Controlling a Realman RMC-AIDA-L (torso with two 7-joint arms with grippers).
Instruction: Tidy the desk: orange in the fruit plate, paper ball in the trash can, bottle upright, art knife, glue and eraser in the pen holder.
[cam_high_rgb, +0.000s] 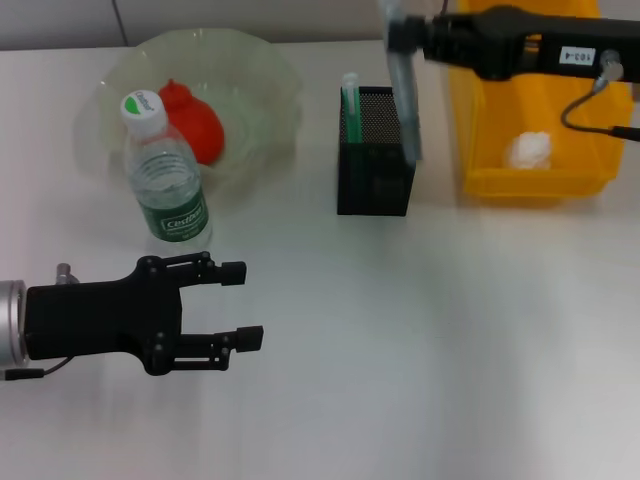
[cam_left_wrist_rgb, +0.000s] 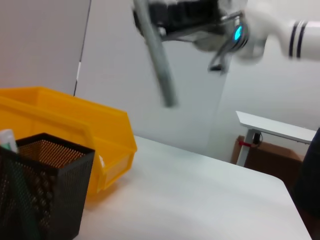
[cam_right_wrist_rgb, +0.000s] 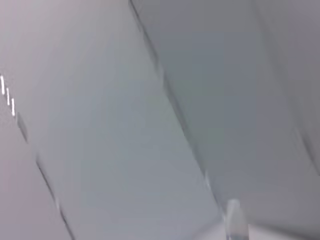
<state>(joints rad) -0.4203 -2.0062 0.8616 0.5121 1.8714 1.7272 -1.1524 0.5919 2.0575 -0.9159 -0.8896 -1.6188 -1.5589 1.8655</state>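
I will let go of the art knife with my right gripper in the black pen holder (cam_high_rgb: 351, 131), beside the glue.
My right gripper (cam_high_rgb: 402, 42) is shut on the art knife (cam_high_rgb: 406, 100), a long grey stick that hangs point down over the right side of the black mesh pen holder (cam_high_rgb: 375, 165). In the left wrist view the art knife (cam_left_wrist_rgb: 159, 57) hangs high above the pen holder (cam_left_wrist_rgb: 45, 192). A green-and-white glue stick (cam_high_rgb: 350, 95) stands in the holder's left corner. The orange (cam_high_rgb: 192, 122) lies in the pale-green fruit plate (cam_high_rgb: 255, 75). Just in front of the plate the bottle (cam_high_rgb: 166, 180) stands upright. The paper ball (cam_high_rgb: 528, 150) rests in the yellow trash can (cam_high_rgb: 480, 130). My left gripper (cam_high_rgb: 245, 304) is open and empty, low over the desk (cam_high_rgb: 420, 330). The eraser is out of view.
The trash can (cam_left_wrist_rgb: 75, 127) stands close to the right of the pen holder with a narrow gap between them. The right arm reaches in across the top of the trash can. The right wrist view shows a grey wall and a pale tip at the bottom edge.
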